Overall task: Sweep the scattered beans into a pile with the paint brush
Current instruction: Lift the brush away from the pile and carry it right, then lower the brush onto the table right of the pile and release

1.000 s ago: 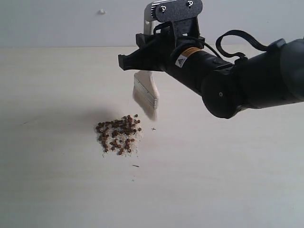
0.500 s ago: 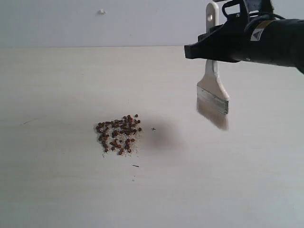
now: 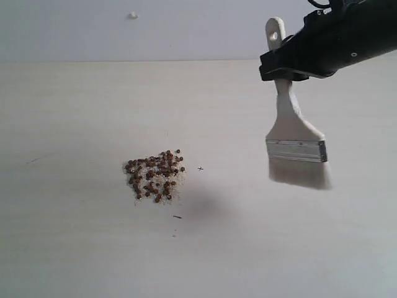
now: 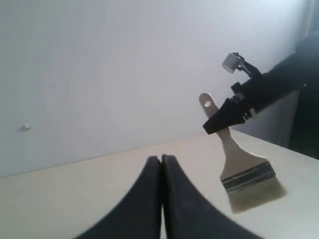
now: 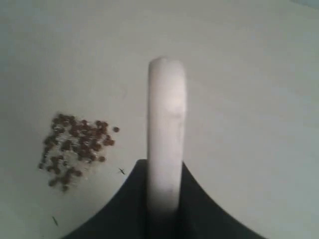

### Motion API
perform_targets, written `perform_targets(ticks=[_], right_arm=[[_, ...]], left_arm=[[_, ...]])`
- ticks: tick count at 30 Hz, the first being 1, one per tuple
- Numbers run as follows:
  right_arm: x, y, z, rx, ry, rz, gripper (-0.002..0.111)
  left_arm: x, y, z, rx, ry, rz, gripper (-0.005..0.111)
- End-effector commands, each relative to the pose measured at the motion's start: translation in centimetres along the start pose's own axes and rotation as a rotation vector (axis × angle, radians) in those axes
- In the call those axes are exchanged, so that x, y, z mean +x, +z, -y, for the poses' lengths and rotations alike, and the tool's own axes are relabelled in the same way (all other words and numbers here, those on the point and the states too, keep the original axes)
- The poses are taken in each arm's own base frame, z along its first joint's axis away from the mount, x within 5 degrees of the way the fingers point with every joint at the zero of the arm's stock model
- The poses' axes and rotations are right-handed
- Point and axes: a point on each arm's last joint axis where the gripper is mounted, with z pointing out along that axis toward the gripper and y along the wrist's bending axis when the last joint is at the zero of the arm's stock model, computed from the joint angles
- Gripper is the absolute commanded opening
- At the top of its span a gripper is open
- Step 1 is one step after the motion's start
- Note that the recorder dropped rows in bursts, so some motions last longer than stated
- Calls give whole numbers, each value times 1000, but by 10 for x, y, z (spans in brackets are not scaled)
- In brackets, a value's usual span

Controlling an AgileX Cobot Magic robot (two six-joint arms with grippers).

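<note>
My right gripper is going to set the paint brush down on the table (image 3: 238,169) just past the tiny dark cross mark from the beans.
The beans (image 3: 155,177) lie gathered in one small reddish-brown heap on the pale table, mixed with fine white grains; the right wrist view shows the heap (image 5: 77,144) too. My right gripper (image 3: 286,69) is shut on the paint brush (image 3: 294,133), holding its cream handle well right of the heap. The brush hangs bristles down, above the table. In the right wrist view the brush (image 5: 166,134) stands edge-on between the black fingers (image 5: 130,199). My left gripper (image 4: 161,160) is shut and holds nothing; it sees the brush (image 4: 241,167) from afar.
A pale wooden table (image 3: 74,248) runs to a white wall (image 3: 93,31) at the back. A tiny dark cross mark (image 3: 200,168) and a short dark fleck (image 3: 177,216) lie near the heap.
My right arm has swung from over the heap to the right and up, carrying the brush away. The brush has turned so its flat face shows. The heap has not moved.
</note>
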Motion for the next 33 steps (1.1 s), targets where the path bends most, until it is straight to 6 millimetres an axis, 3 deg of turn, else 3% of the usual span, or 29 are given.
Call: perform_targets(ticks=[1,5,9,15,18,24,33], right_arm=[[7,36,21,-160,141,45,0],[20,68,46,-313,252,27,0],[29,103,57,-419,321,-26,0],[33,131,67,-481,387,-69,0],[30,139,71,-499,419,-62,0],[4,128,64,-634,411,-72,0],[27,139,69,-556,430,-197,0]], left_arm=[[1,-1,0,1,-9,3,0],[1,-1,0,1,-7,3,0],[1,-1,0,1,-7,3,0],[1,-1,0,1,-9,3,0],[1,-1,0,1,-9,3,0],[1,-1,0,1,-7,3,0],[1,-1,0,1,-9,3,0]])
